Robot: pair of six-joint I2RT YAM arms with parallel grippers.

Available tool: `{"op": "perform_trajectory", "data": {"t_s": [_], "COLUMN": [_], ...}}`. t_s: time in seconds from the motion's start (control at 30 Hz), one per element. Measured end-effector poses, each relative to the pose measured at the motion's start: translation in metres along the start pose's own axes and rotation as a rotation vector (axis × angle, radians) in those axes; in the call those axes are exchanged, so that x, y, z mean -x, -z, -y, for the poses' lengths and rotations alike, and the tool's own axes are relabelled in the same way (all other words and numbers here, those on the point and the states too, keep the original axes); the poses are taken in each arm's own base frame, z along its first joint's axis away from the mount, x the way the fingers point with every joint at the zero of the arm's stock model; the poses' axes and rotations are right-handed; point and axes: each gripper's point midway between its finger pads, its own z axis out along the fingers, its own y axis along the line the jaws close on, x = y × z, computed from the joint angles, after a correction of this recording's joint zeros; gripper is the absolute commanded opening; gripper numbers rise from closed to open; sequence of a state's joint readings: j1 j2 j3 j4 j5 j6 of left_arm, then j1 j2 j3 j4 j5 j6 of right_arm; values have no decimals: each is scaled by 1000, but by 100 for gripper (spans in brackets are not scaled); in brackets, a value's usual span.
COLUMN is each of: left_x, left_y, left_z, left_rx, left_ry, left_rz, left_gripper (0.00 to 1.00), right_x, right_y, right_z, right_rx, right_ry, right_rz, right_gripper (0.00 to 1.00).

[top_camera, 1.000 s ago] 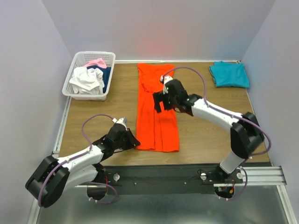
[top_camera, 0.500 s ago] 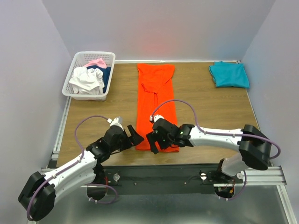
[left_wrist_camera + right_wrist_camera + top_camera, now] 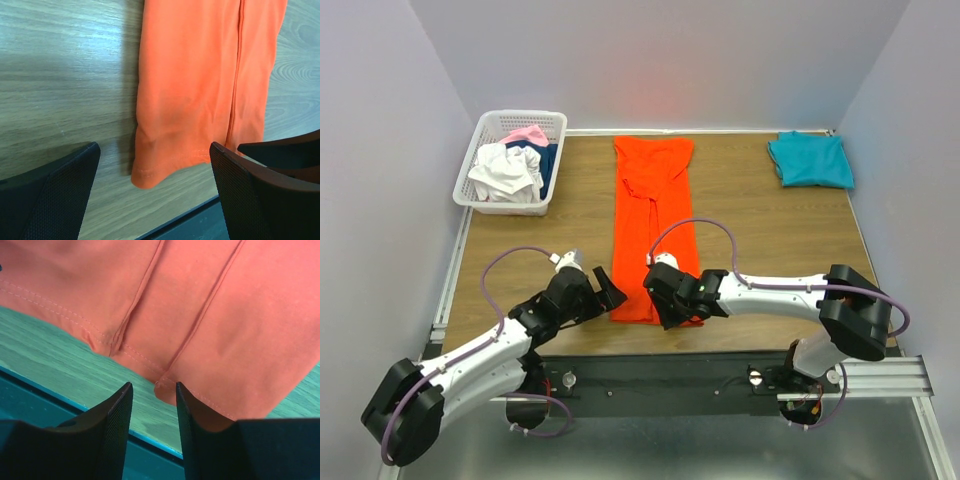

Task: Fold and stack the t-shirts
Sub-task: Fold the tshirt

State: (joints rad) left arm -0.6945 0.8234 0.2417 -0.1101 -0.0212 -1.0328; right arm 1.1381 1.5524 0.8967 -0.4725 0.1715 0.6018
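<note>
My left gripper should pinch the hem's outer corner (image 3: 145, 172) while my right gripper pulls the gap closed, because the folded sides of the orange-red t-shirt gape at the hem.
The orange-red t-shirt (image 3: 652, 200) lies folded into a long strip down the table's middle. Its near hem shows in the left wrist view (image 3: 200, 75) and the right wrist view (image 3: 210, 300). My left gripper (image 3: 608, 291) is wide open at the hem's left corner, which lies between its fingertips (image 3: 154, 148) untouched. My right gripper (image 3: 666, 308) is low over the hem's right part. Its jaws (image 3: 154, 390) are narrowed but still apart, with a folded hem corner in the gap. The teal-blue t-shirt (image 3: 810, 160) lies folded at the back right.
A white basket (image 3: 467, 172) at the back left holds white (image 3: 505, 172), pink (image 3: 527, 132) and navy (image 3: 549, 160) shirts. The table's front edge and the black rail (image 3: 720, 372) run just in front of both grippers.
My right arm swung from the shirt's middle down to its near hem, and its jaws narrowed. My left gripper opened wide and rose slightly at the hem corner.
</note>
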Motion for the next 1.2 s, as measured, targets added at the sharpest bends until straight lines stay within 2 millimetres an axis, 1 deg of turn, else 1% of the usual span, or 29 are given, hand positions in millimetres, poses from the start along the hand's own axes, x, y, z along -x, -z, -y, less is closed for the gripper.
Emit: {"op": "perform_trajectory", "data": {"t_s": [0.1, 0.13, 0.23, 0.37, 0.4, 0.43, 0.47, 0.6, 0.7, 0.8, 0.97, 1.07, 1.1, 1.17, 1.2], "left_x": [1, 1, 1, 2, 2, 2, 3, 3, 4, 4, 3, 1, -1, -5, -8], "left_y": [-2, -2, -3, -5, -5, -5, -6, -7, -7, -8, -9, -10, -10, -10, -11], "left_z": [1, 2, 2, 3, 4, 4, 4, 5, 6, 7, 9, 11, 10, 9, 8], "left_rx": [1, 0, -2, -5, -6, -7, -8, -12, -14, -18, -36, -58, -60, -63, -60], "left_ry": [0, 0, 0, 0, 0, 0, 0, -1, -2, -3, -3, -2, -1, 0, 2], "left_rz": [0, 0, 1, 3, 4, 4, 5, 7, 8, 9, 8, 3, -2, -12, -21], "left_gripper": [98, 98, 98, 98, 98, 98, 98, 98, 98, 98, 98, 83, 73, 61, 52], "right_x": [0, 0, -1, -7, -8, -9, -9, -10, -10, -8, -1, 3, 4, 8, 10], "right_y": [0, -1, -4, -10, -11, -11, -11, -10, -7, 1, 11, 17, 18, 21, 22], "right_z": [1, 2, 4, 8, 9, 9, 10, 13, 15, 15, 13, 10, 9, 6, 4], "right_rx": [-6, -10, -26, -49, -54, -57, -60, -73, -82, -73, -52, -37, -32, -21, -16], "right_ry": [-4, -4, -9, -10, -9, -10, -12, -13, -12, -13, -14, -17, -16, -18, -19], "right_rz": [2, 3, 0, -22, -27, -29, -29, -32, -31, -19, 9, 23, 25, 34, 37], "right_gripper": [43, 40, 36, 34, 28, 24, 21, 15, 13, 7, 6, 6, 6, 6, 6]}}
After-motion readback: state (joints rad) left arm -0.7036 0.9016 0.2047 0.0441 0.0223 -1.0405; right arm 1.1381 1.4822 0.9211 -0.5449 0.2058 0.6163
